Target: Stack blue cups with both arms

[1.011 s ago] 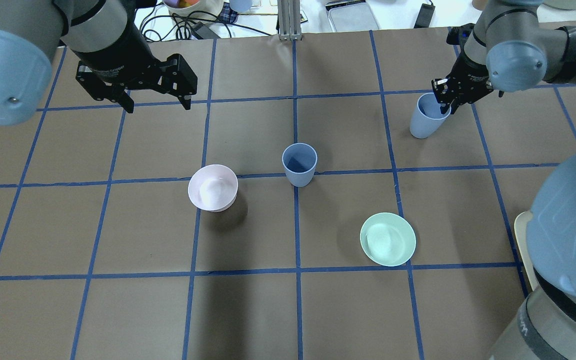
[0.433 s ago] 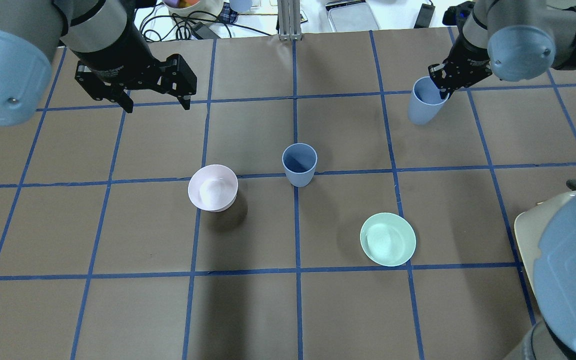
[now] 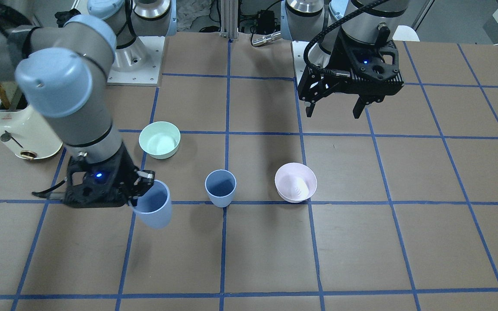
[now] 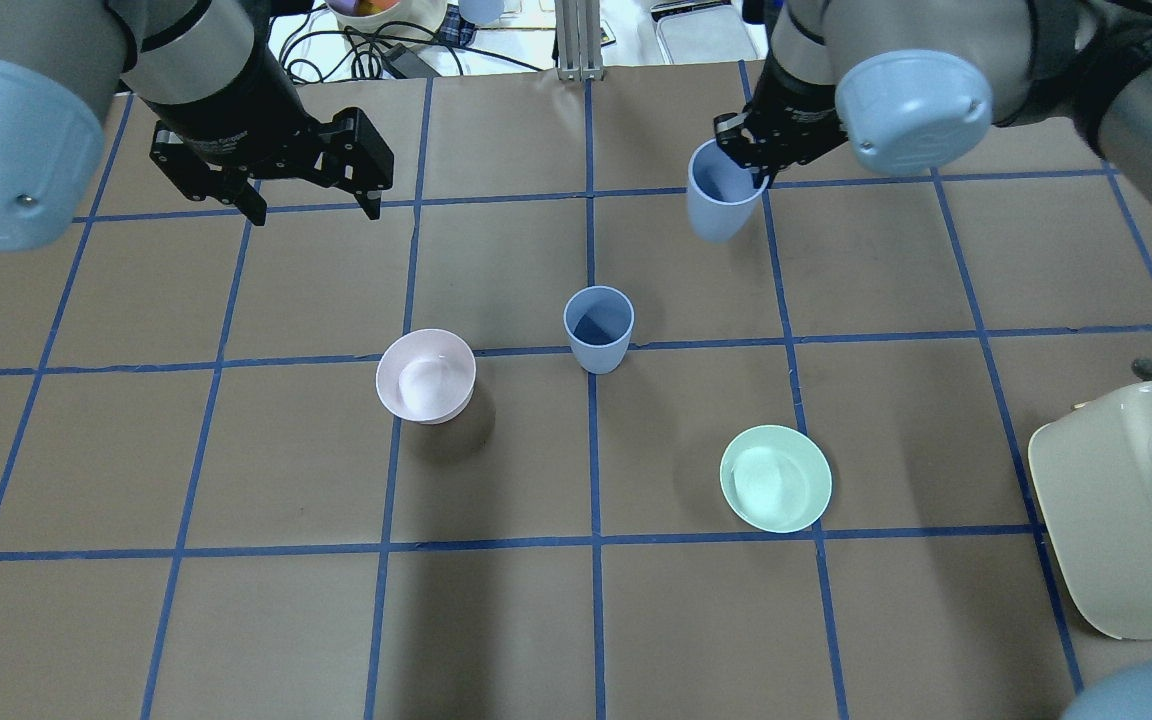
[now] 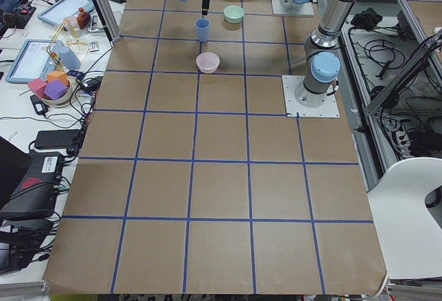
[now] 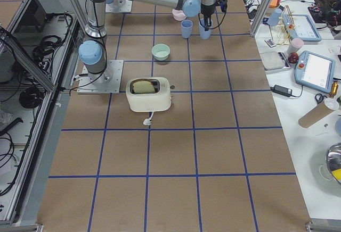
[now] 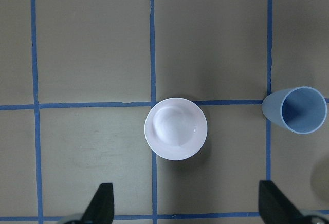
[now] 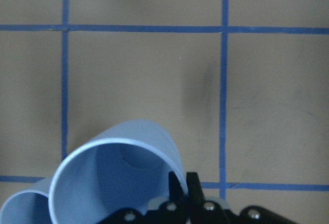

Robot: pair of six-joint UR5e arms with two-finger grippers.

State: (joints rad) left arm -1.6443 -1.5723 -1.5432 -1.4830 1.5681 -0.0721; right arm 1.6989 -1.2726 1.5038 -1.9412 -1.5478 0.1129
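Next, my right gripper releases the second blue cup inside the opening of the standing blue cup [image 3: 219,181] [image 8: 30,206]. The second cup is now held tilted above the table.
One blue cup [image 4: 598,328] stands upright at the table's middle; it also shows in the front view [image 3: 220,188] and the left wrist view [image 7: 300,110]. My right gripper [image 4: 751,160] is shut on the rim of the second blue cup [image 4: 721,205] and holds it tilted above the table, beyond and to the right of the standing cup. The front view shows this gripper [image 3: 138,183] and held cup [image 3: 154,209]; the right wrist view shows the held cup [image 8: 118,183]. My left gripper [image 4: 316,212] is open and empty, high over the far left, and shows in the front view [image 3: 333,114].
A pale pink bowl [image 4: 426,375] sits left of the standing cup. A mint-green bowl [image 4: 775,478] sits nearer and to the right. A cream toaster [image 4: 1126,500] stands at the right edge. Clutter lies beyond the table's far edge.
My right gripper has lifted its blue cup and carried it left, toward the table's middle. The left arm and the standing cup have not moved.
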